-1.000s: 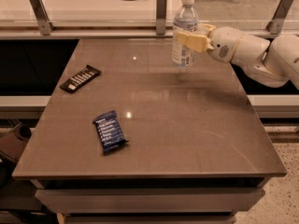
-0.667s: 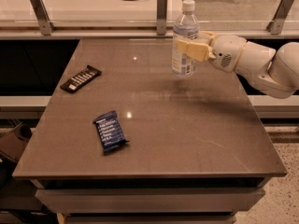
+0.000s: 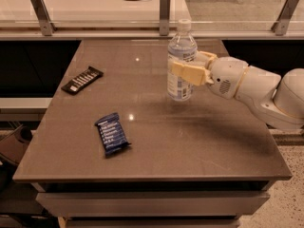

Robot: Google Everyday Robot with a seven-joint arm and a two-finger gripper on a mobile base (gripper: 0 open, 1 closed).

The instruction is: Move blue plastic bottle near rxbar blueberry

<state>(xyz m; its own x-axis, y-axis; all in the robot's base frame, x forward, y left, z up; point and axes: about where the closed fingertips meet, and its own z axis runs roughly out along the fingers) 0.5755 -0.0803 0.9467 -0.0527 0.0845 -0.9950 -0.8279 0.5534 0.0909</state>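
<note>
Next, my gripper lets go of the blue plastic bottle on the table (image 3: pixel 158 133) next to the rxbar blueberry, on the side toward my arm.
The plastic bottle (image 3: pixel 181 61) is upright, clear with a white cap and a blue-and-white label, over the table's middle right. My gripper (image 3: pixel 186 66) reaches in from the right and is shut on the bottle's middle, its cream fingers (image 3: pixel 187 73) on both sides. The bottle's base looks just above or barely on the tabletop. The rxbar blueberry (image 3: pixel 112 133), a flat dark blue wrapper with white text, lies at the front left, well apart from the bottle.
A slim black-wrapped bar (image 3: pixel 82 80) lies at the table's left side. The grey-brown table (image 3: pixel 204 146) has a front edge close to the camera. A glass rail with metal posts (image 3: pixel 165 8) runs along the back. My white arm (image 3: pixel 259 89) spans the right side.
My gripper has carried the bottle forward and slightly left, from the back right toward the table's middle. Both bars have stayed put.
</note>
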